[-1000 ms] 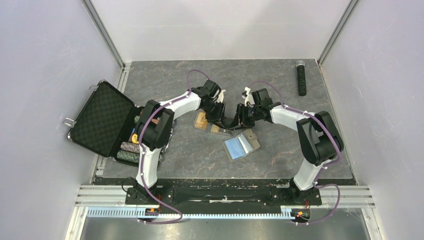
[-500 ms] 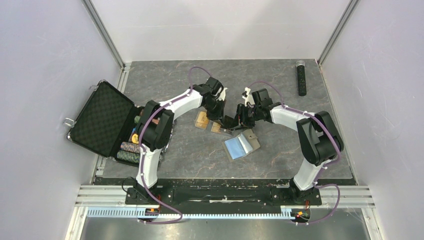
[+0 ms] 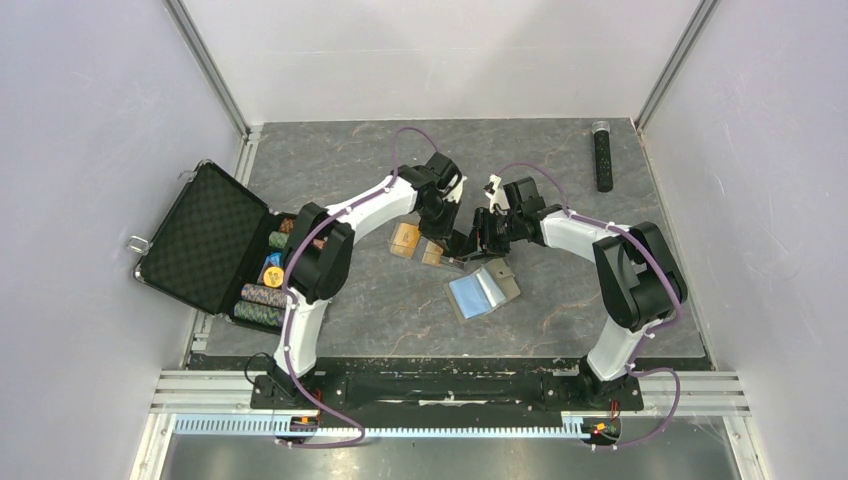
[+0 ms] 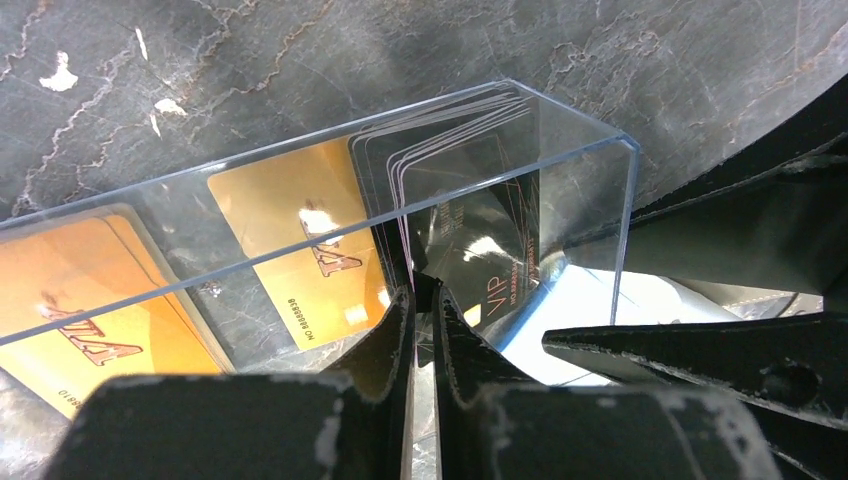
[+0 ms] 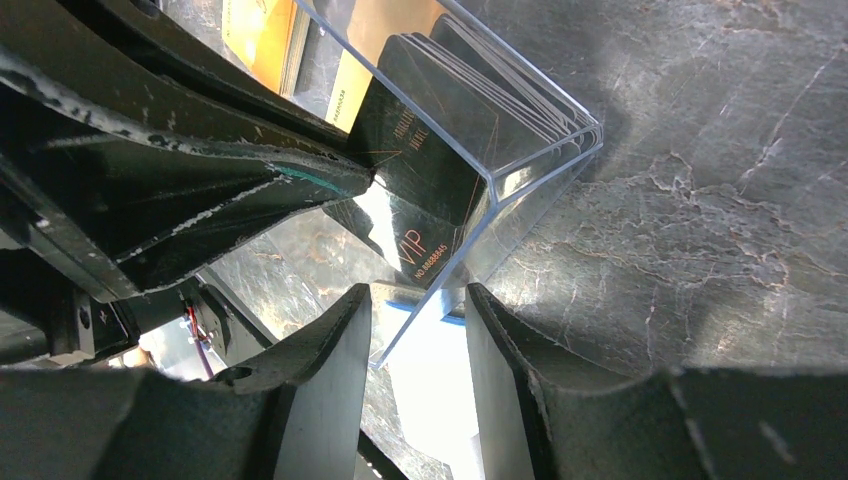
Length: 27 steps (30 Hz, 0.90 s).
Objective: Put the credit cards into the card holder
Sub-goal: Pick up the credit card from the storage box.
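The robot's left gripper is pinching the edges of several dark VIP cards together, so it should open, let them settle into the stack and pinch just the top card [image 4: 475, 245].
A small clear plastic box [image 3: 438, 256] lies mid-table, with orange-gold credit cards [image 3: 404, 238] in its other half beside it. In the left wrist view the box [image 4: 560, 170] holds orange-gold cards [image 4: 300, 240] and a stack of dark VIP cards [image 4: 490, 270]. My left gripper [image 4: 424, 295] is inside the box, shut on the edge of a dark card. My right gripper [image 5: 418, 320] is open, straddling the box's corner wall [image 5: 540, 160]. The card holder [image 3: 483, 289] lies open, light blue side up, just in front of the box.
An open black poker-chip case [image 3: 215, 240] with chips sits at the left edge. A black remote-like stick [image 3: 603, 155] lies at the back right. The two grippers [image 3: 455, 240] nearly touch over the box. White walls enclose the table.
My left arm has swung a little to the right and its wrist has turned over the box. The right arm, box and wallet have barely moved.
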Available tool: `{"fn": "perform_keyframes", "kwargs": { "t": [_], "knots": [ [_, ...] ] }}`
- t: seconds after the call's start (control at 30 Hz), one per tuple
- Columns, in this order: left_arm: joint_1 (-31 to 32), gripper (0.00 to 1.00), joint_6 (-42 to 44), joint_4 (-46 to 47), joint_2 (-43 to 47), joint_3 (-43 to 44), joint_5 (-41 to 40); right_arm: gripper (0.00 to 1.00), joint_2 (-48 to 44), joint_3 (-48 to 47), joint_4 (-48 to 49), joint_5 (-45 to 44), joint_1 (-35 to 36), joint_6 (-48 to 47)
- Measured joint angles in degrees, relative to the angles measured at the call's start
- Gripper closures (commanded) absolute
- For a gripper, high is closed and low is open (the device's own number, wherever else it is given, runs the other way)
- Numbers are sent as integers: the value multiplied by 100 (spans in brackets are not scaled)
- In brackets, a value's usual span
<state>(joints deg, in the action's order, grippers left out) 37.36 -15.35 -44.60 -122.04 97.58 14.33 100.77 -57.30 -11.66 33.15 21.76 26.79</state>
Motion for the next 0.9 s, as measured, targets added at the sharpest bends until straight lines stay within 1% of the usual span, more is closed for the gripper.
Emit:
{"fn": "perform_keyframes", "kwargs": {
  "t": [0.1,0.23,0.53,0.73,0.83,0.87,0.9],
  "knots": [
    [74,81,13,-122,-35,114,-199,58,0,2,0,0,0,0],
    [140,78,177,-203,-76,181,-402,58,0,0,0,0,0,-2],
    [153,93,345,-332,-223,245,-527,58,0,2,0,0,0,-2],
    [177,96,350,-352,-223,286,-468,58,0,4,2,0,0,-2],
    [177,96,348,-323,-223,286,-332,58,0,4,2,0,0,-2],
    [177,90,345,-306,-223,286,-293,58,0,7,2,0,0,-2],
    [177,78,343,-280,-221,286,-236,58,0,7,2,0,0,-2]
  ]
}}
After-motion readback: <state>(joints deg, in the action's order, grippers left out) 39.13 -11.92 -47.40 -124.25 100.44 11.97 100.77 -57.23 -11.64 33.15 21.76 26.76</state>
